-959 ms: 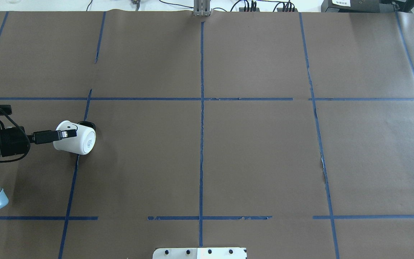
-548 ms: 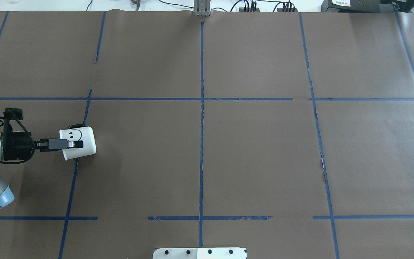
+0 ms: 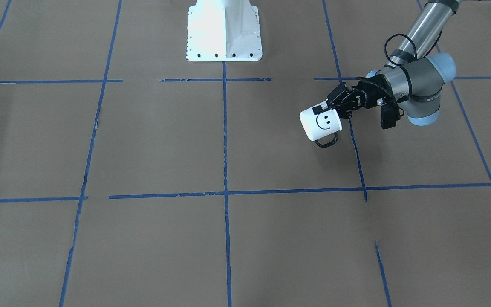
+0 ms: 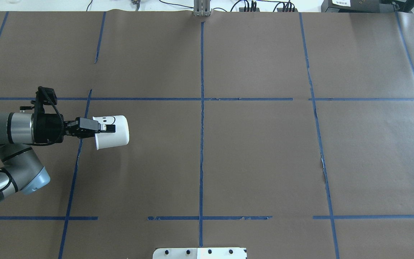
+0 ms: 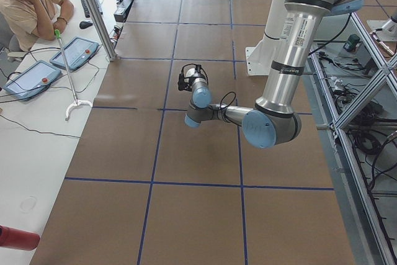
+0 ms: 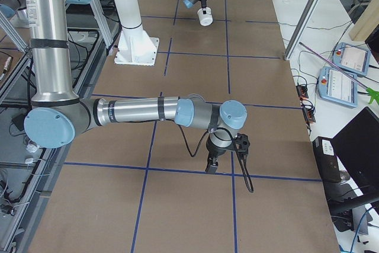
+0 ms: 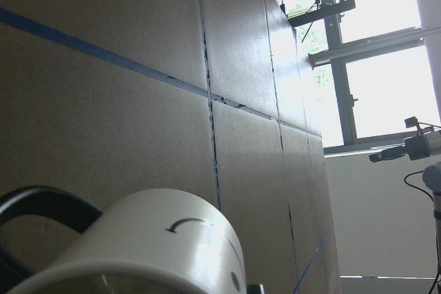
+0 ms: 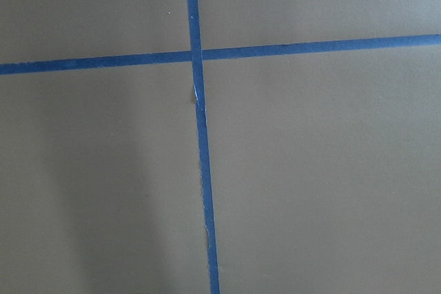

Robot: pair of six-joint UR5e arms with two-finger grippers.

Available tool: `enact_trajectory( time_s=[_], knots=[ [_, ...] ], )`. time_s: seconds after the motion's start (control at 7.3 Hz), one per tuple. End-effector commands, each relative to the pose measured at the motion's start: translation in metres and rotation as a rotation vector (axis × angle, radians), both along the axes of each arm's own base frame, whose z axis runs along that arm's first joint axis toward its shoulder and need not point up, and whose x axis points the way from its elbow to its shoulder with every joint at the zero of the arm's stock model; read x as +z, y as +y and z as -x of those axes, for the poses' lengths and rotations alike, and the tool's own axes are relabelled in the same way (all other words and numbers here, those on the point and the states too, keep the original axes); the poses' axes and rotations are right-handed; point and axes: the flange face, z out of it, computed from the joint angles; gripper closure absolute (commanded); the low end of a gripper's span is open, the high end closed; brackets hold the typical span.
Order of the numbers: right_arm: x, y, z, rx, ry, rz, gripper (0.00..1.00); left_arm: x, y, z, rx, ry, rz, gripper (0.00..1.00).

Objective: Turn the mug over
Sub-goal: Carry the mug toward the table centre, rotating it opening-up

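Observation:
My left gripper has the white mug. Next, I set it down and let go of it on the blue tape line running out from the white base plate (image 3: pixel 234 152) (image 7: pixel 202 164).
The white mug (image 4: pixel 113 133) with a black smiley face hangs sideways above the brown table, left of centre. Its rim points toward the left arm and its base toward the table's middle. My left gripper (image 4: pixel 107 128) is shut on the mug's wall at the rim. In the front-facing view the mug (image 3: pixel 320 123) shows its face and black handle (image 3: pixel 327 141), with the left gripper (image 3: pixel 327 106) on it. The left wrist view shows the mug (image 7: pixel 151 246) close up. My right gripper (image 6: pixel 211 164) hangs low over the table in the right side view; I cannot tell if it is open or shut.
Blue tape lines (image 4: pixel 202 118) divide the brown paper table cover. The white robot base plate (image 3: pixel 224 38) stands at the robot's edge. An operator (image 5: pixel 28 4) sits at a side table with tablets (image 5: pixel 74 52) beyond the far edge.
My left gripper has lifted the mug and carried it right and slightly away. The mug has turned from tilted base-up to lying sideways.

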Motion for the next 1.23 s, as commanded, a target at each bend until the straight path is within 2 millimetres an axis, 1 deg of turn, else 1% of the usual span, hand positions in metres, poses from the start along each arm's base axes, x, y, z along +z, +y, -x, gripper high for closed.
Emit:
enact_trajectory(
  time_s=[0.0, 0.14, 0.27, 0.41, 0.55, 0.68, 0.82, 0.96, 1.1],
  knots=[
    [0.0, 0.0, 0.0, 0.0, 0.0, 0.0, 0.0, -0.057, -0.012, -0.025, 0.108, -0.181, 0.106, 1.0],
    [0.0, 0.0, 0.0, 0.0, 0.0, 0.0, 0.0, -0.099, -0.018, -0.032, 0.111, -0.237, 0.155, 1.0],
    [0.0, 0.0, 0.0, 0.0, 0.0, 0.0, 0.0, -0.132, -0.03, -0.047, 0.109, -0.324, 0.241, 1.0],
    [0.0, 0.0, 0.0, 0.0, 0.0, 0.0, 0.0, -0.179, -0.055, -0.076, 0.066, -0.419, 0.338, 1.0],
    [0.0, 0.0, 0.0, 0.0, 0.0, 0.0, 0.0, -0.221, -0.062, -0.109, 0.04, -0.511, 0.384, 1.0],
    [0.0, 0.0, 0.0, 0.0, 0.0, 0.0, 0.0, -0.254, -0.056, -0.152, 0.025, -0.633, 0.411, 1.0],
    [0.0, 0.0, 0.0, 0.0, 0.0, 0.0, 0.0, -0.28, -0.051, -0.193, 0.007, -0.764, 0.443, 1.0],
    [0.0, 0.0, 0.0, 0.0, 0.0, 0.0, 0.0, -0.303, -0.053, -0.216, 0.022, -0.846, 0.449, 1.0],
    [0.0, 0.0, 0.0, 0.0, 0.0, 0.0, 0.0, -0.289, -0.058, -0.244, 0.042, -0.949, 0.473, 1.0]
  ],
)
